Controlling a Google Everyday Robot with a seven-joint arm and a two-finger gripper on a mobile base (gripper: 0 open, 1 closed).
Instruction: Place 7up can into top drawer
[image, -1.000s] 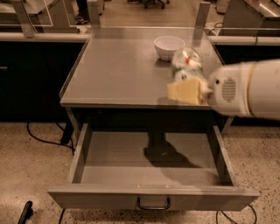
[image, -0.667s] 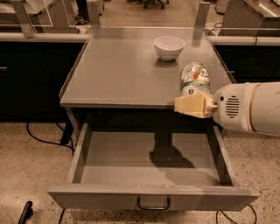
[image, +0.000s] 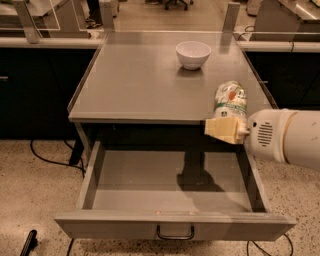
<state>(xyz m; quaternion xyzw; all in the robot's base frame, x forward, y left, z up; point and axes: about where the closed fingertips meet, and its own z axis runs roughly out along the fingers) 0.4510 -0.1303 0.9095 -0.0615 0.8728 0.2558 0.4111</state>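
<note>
Next, the gripper releases the 7up can on the bottom of the grey drawer, over the lower part of the arm's shadow (image: 194, 181). The can now hangs above the open drawer.
The 7up can (image: 231, 99), white and green with a red mark, is held in my gripper (image: 226, 125) at the right of the camera view. It hangs over the tabletop's front right edge, above the back right of the open top drawer (image: 170, 192). The yellowish fingers (image: 223, 129) close on the can's lower end. The white arm body (image: 285, 135) reaches in from the right. The drawer is pulled out, grey inside, with a dark loop handle (image: 175, 234) at the centre of its front panel. The arm's shadow lies on the drawer floor.
A white bowl (image: 193, 54) stands at the back of the grey tabletop (image: 145, 80). Dark cabinets flank the table on both sides. Cables lie on the speckled floor at left and lower right. A dark object (image: 28, 243) lies at the lower left.
My gripper has carried the can from near the bowl toward the front right edge of the tabletop, over the drawer. The bowl now shows fully.
</note>
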